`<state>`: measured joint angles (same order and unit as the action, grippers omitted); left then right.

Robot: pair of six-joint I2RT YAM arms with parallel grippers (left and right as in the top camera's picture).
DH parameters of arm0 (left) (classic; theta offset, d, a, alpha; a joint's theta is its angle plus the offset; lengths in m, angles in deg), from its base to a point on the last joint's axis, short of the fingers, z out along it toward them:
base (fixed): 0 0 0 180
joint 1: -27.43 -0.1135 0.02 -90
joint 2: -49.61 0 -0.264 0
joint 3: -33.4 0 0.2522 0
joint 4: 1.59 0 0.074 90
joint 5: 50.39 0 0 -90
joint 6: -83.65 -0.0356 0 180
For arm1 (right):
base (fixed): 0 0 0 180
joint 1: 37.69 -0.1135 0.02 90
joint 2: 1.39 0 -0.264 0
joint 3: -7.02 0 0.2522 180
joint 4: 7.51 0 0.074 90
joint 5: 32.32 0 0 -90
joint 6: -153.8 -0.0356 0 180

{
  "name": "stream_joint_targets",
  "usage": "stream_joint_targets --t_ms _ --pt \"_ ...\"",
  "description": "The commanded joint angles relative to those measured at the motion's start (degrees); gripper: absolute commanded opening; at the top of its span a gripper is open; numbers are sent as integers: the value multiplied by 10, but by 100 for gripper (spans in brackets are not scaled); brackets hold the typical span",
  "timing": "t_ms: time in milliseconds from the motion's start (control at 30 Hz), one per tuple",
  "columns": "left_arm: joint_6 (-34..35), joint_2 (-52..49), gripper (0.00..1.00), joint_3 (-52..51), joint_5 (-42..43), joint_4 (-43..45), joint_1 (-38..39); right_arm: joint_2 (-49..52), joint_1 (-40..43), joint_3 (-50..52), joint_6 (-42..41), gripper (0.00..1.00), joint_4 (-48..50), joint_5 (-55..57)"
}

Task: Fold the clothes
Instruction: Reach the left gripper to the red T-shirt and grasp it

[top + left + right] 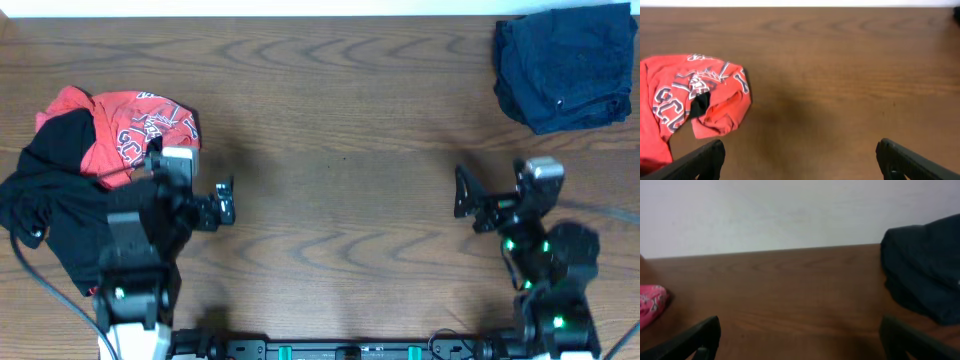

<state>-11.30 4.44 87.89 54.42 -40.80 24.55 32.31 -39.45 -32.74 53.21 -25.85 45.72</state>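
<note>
My left gripper is to close on the bunched plain corner [186, 141] [728, 116] of the coral-red T-shirt, which is past the shirt's lettering and next to the bare wood.
The clothes lie in two places. A crumpled coral-red T-shirt [135, 128] with navy-and-white lettering sits at the table's left, and a black garment [50, 195] is heaped over its near side, partly under my left arm. In the left wrist view the red T-shirt [690, 95] lies ahead to the left. A dark navy garment [565, 65] rests folded in the far right corner and shows as the navy garment [925, 275] in the right wrist view. My left gripper [226, 201] [800, 160] is open and empty over bare wood right of the shirt. My right gripper [462, 193] [800, 340] is open and empty too.
The wooden table [340, 120] stretches between the two arms. Its far edge meets a white wall [790, 210]. A black cable [40, 280] runs along the near left beside my left arm's base.
</note>
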Motion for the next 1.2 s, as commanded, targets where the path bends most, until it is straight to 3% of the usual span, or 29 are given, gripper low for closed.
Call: stream_joint_targets --t_ms 0,500,633,967,1167 --pt "-4 -63 98 73 -1 -40 3 77 -5 -74 32 99 -29 -30" --pt "-4 -324 98 352 13 -275 3 419 -6 -366 71 99 -293 -109" --pt "-4 -358 98 370 25 -252 3 467 -5 -402 85 99 -308 -174" --pt "-1 -456 98 369 20 -159 -11 477 -6 -402 85 99 -280 -200" --pt "66 -541 98 369 -83 -145 -45 477 -6 -402 85 98 -285 -200"
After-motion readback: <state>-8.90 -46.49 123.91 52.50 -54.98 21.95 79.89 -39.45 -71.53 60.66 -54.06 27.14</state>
